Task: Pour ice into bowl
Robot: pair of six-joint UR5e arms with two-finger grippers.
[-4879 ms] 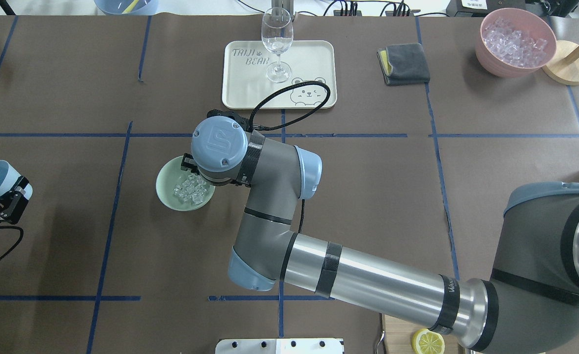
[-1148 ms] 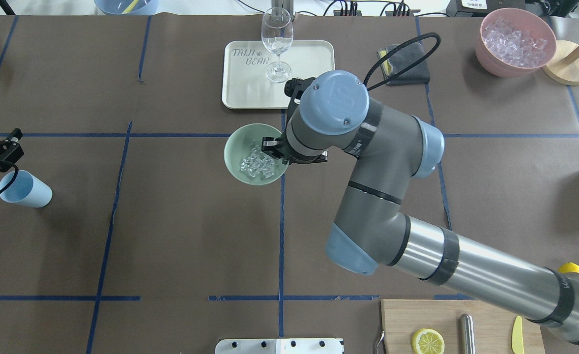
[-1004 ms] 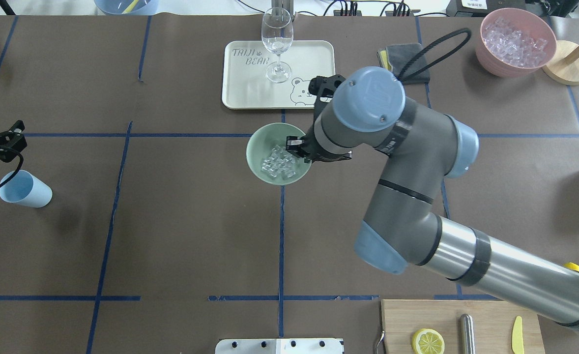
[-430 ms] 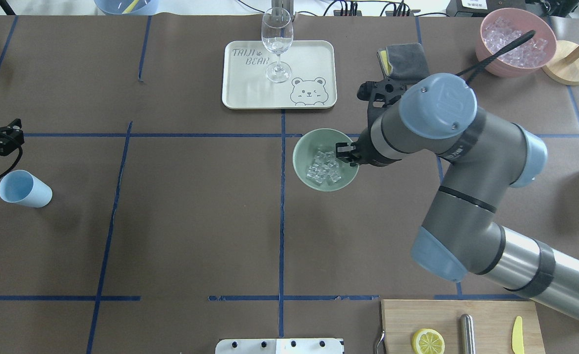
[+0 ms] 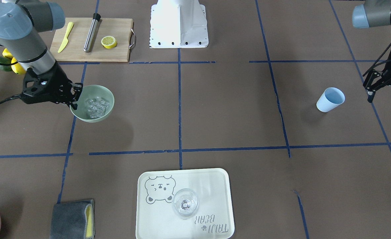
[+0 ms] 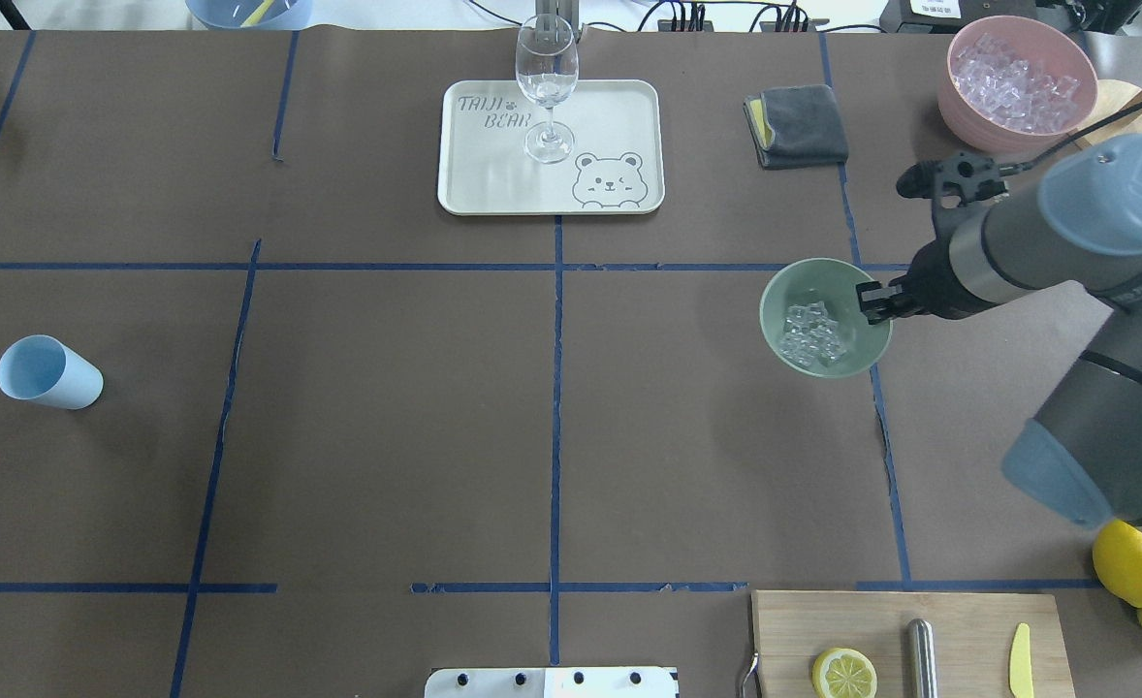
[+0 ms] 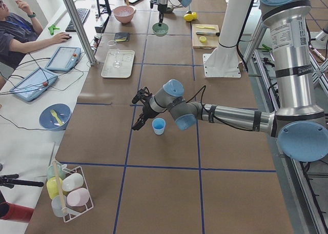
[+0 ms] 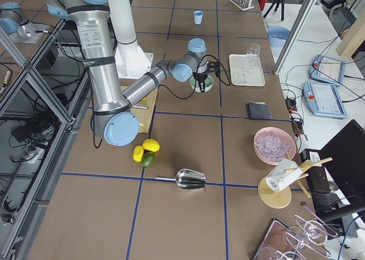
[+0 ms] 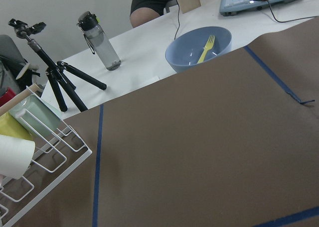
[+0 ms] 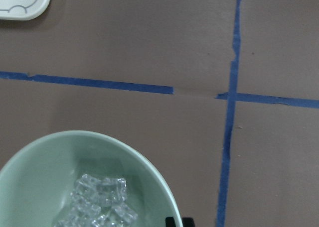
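Next, I let go of the mint-green bowl with my right gripper on the table (image 5: 22,106) near the lemons, toward the pink bowl.
The mint-green bowl (image 6: 792,287) hangs a little above the table right of centre, with a small heap of clear ice (image 6: 811,334) in it. My right gripper (image 6: 876,301) is shut on the bowl's right rim. In the front-facing view the bowl (image 5: 92,118), the ice (image 5: 96,105) and the right gripper (image 5: 74,98) are at the left. The right wrist view shows the bowl (image 10: 40,172) and the ice (image 10: 99,207) from close above. My left gripper (image 5: 387,99) is open and empty, beside the blue cup (image 5: 330,99).
The blue cup (image 6: 47,371) stands at the far left. A cream tray (image 6: 619,107) with a wine glass (image 6: 546,87) is at the back centre, a grey cloth (image 6: 796,126) right of it. A pink bowl of ice (image 6: 1017,82) stands back right. A cutting board (image 6: 872,620) and lemons (image 6: 1128,562) lie front right.
My right arm has carried the bowl with the ice from left of centre across to the right. My left gripper has let go of the blue cup and left the overhead view.
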